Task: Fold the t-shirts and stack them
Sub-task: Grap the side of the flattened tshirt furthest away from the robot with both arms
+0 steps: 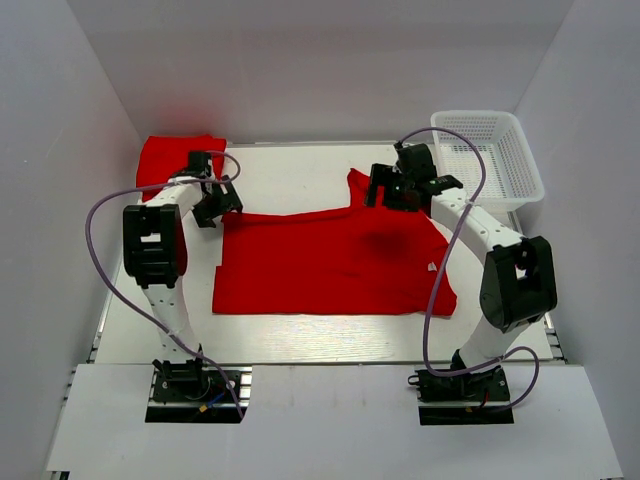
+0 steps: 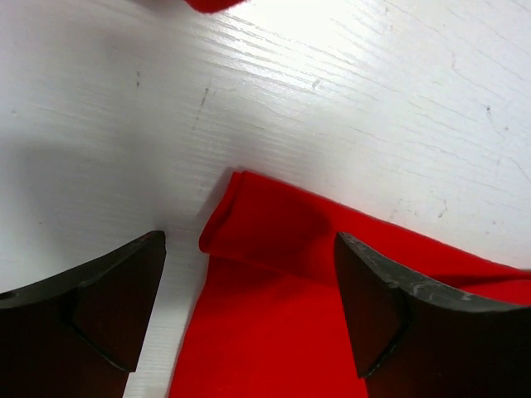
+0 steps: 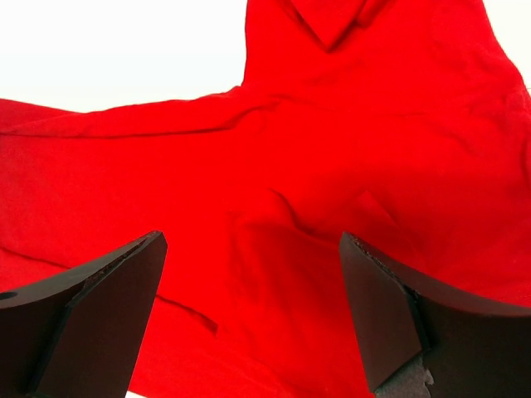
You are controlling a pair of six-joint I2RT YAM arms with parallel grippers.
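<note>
Next, my right gripper needs to go to the spread red t-shirt's sleeve that pokes toward the table's far edge, and close on its folded part (image 1: 368, 186) (image 3: 322, 21).
A red t-shirt (image 1: 330, 260) lies spread on the white table, partly folded, one sleeve poking up at the far right. A folded red shirt (image 1: 175, 158) lies at the far left corner. My left gripper (image 1: 215, 205) is open over the spread shirt's far left corner (image 2: 249, 215), fingers (image 2: 108, 307) straddling it, holding nothing. My right gripper (image 1: 388, 190) is open over the shirt's far right part (image 3: 274, 249), near the sleeve, holding nothing.
A white plastic basket (image 1: 490, 158) stands at the far right corner of the table. White walls enclose the table on three sides. Purple cables loop from both arms.
</note>
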